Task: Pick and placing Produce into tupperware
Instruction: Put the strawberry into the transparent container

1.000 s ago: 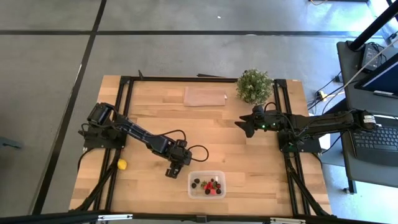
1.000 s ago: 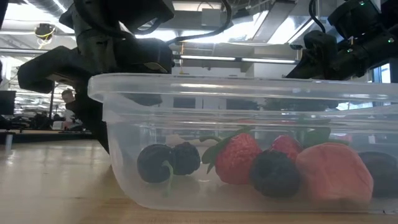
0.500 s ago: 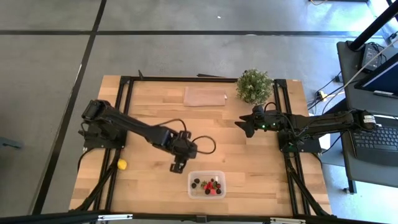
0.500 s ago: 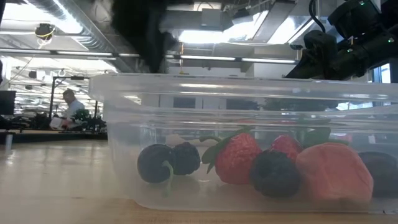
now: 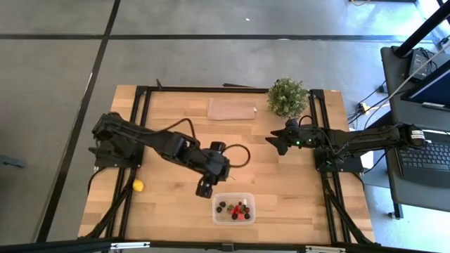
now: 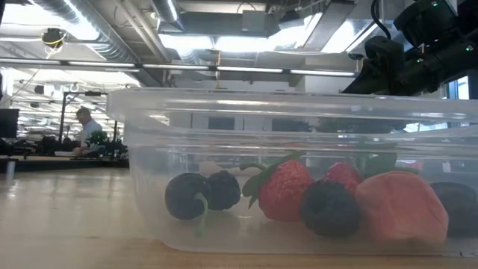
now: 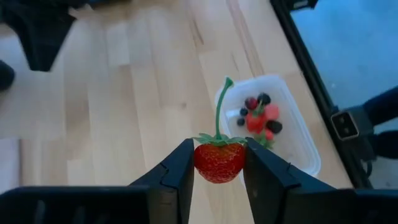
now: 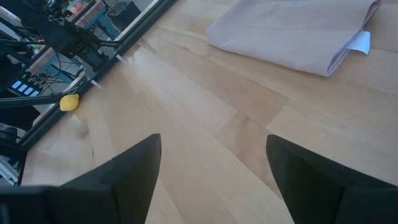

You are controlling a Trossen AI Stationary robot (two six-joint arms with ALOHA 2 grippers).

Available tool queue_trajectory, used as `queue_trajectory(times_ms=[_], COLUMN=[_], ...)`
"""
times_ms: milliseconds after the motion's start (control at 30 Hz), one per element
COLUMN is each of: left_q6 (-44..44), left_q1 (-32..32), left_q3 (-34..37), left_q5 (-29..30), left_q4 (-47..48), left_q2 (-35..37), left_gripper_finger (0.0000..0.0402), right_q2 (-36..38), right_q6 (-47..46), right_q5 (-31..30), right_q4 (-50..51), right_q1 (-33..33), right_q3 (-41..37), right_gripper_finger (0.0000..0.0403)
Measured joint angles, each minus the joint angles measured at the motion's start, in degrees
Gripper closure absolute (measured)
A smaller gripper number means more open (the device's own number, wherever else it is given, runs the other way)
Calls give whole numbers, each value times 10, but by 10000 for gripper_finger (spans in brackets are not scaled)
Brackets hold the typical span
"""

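Observation:
My left gripper has the strawberry. Next, I put it down in the tupperware (image 5: 229,203) (image 7: 249,144) between the green leaves and the far side of the tupperware.
My left gripper (image 5: 204,188) hovers just left of the clear tupperware (image 5: 233,195) near the table's near edge, shut on a red strawberry (image 7: 219,162) with a green cap and stalk. In the left wrist view the tupperware (image 7: 306,138) lies beyond the fingers with red and dark berries inside. The low view shows the tub wall (image 6: 149,157) close up, with strawberries and dark berries resting on its floor. A small yellow lemon (image 5: 138,185) lies on the table by the left frame. My right gripper (image 5: 274,143) waits open at the right, near the plant. My left gripper pinches the strawberry's red body (image 7: 203,163) between its two fingers, one on each side. The fingers point downward at a slant toward the table. The berry is lifted clear of the table, with its green stalk (image 7: 219,109) sticking out beyond the fingertips.
A bushy potted plant (image 5: 287,97) stands at the far right. A flat brownish sheet (image 5: 232,109) lies near the far edge and shows in the right wrist view (image 8: 298,31). Bare wood lies between the arms. Black frame rails run along both table sides.
My left arm has stretched out toward the table's right, carrying its gripper closer to the tupperware. It has also risen out of the low view, where it stood behind the tub a second ago.

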State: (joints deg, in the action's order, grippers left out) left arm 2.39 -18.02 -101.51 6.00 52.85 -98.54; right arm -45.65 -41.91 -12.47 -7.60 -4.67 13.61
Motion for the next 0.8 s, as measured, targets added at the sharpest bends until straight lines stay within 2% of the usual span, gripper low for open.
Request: queue_trajectory(times_ms=[267, 500, 633, 800], left_q6=[-15, -41, -56, -60], left_q1=[-28, -38, -47, -57], left_q3=[1, 2, 2, 2], left_q5=[3, -84, -85, -81], left_q4=[0, -37, -42, -42], left_q2=[-76, -132, -154, -187], left_gripper_finger=[275, 296, 295, 271], right_q2=[0, 0, 0, 0], right_q6=[-15, -16, -29, -38], right_q5=[0, 0, 0, 0], right_q4=[0, 0, 0, 1], right_q1=[0, 0, 0, 0], right_q3=[0, 0, 0, 0], right_gripper_finger=[111, 111, 111, 111])
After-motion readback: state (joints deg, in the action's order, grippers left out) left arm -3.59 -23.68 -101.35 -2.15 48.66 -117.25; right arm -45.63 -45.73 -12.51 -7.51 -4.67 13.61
